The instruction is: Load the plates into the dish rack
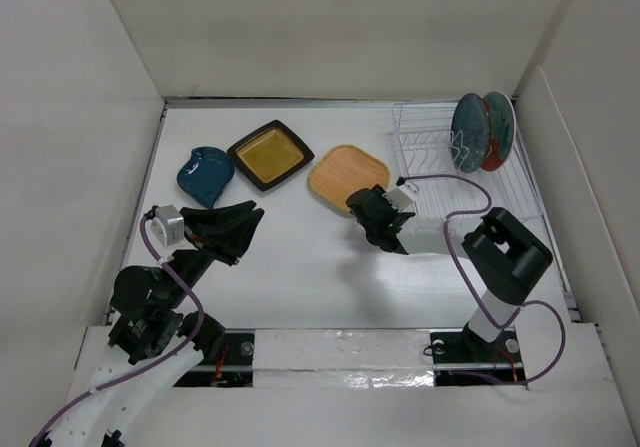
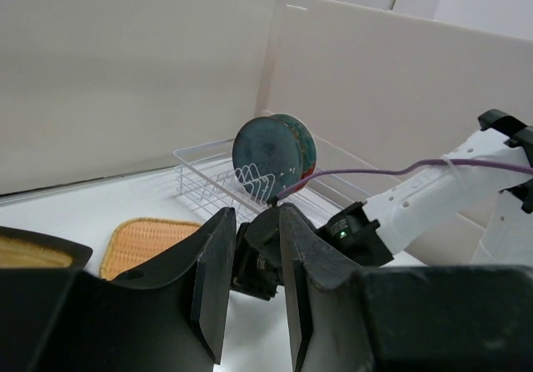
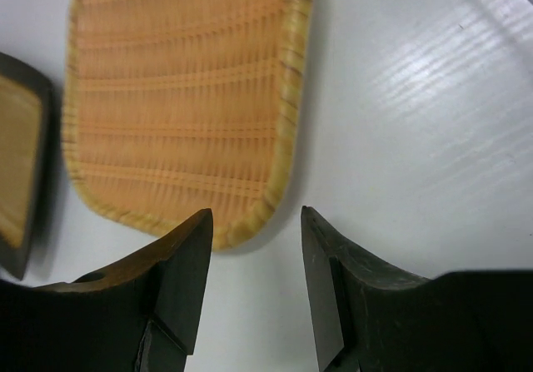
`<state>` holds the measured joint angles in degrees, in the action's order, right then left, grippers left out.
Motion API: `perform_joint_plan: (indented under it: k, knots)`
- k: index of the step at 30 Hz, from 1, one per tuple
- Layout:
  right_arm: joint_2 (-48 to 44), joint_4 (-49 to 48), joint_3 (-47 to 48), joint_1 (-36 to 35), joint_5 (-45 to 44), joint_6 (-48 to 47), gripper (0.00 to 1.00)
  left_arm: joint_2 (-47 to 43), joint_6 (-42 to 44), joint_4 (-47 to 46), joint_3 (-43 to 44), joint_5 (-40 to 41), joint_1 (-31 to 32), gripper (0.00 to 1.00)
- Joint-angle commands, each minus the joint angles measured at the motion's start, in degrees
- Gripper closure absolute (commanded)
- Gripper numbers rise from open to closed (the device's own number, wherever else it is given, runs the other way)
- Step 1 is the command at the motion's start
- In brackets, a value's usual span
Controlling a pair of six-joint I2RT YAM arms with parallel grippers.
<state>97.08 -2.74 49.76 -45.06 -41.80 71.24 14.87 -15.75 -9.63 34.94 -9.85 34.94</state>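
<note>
My right gripper should close next on the tan plate's rim (image 1: 350, 208) (image 3: 276, 182) on the side facing the dish rack, near the plate's near corner.
The dark teal plate (image 1: 468, 133) and the red patterned plate (image 1: 499, 130) stand upright in the white dish rack (image 1: 440, 167) at the back right. The tan woven plate (image 1: 347, 177), the black-rimmed square plate with yellow centre (image 1: 271, 154) and the small blue plate (image 1: 206, 175) lie flat on the table. My right gripper (image 1: 362, 214) is open and empty, hovering at the tan plate's near right corner (image 3: 208, 106). My left gripper (image 1: 245, 225) is open and empty, raised over the table's left middle.
White walls enclose the table on the left, back and right. The right arm's body (image 1: 505, 257) stands in front of the rack. In the left wrist view the rack (image 2: 225, 172) and the right gripper (image 2: 266, 255) lie ahead.
</note>
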Motion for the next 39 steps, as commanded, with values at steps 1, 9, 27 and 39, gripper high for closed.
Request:
perform_joint_plan:
  k: [1, 9, 27, 39]
  knots:
    - [3.46, 1.08, 3.15, 0.23, -3.11, 4.08, 0.48, -0.38, -0.51, -2.94, -0.31, -0.79, 0.31, 0.75]
    - [11.64, -1.82, 6.05, 2.78, 1.72, 6.45, 0.50, -0.02, -0.25, -2.68, -0.13, -0.79, 0.31, 0.75]
    - [3.92, 13.02, 3.60, -7.14, -11.54, 9.27, 1.00, 0.60, -0.42, -3.03, -0.31, -1.23, 0.31, 0.75]
    - [-17.44, 6.81, 2.90, -13.92, -17.36, -18.91, 1.00, 0.77, -0.34, -2.85, -0.31, -0.96, 0.31, 0.75]
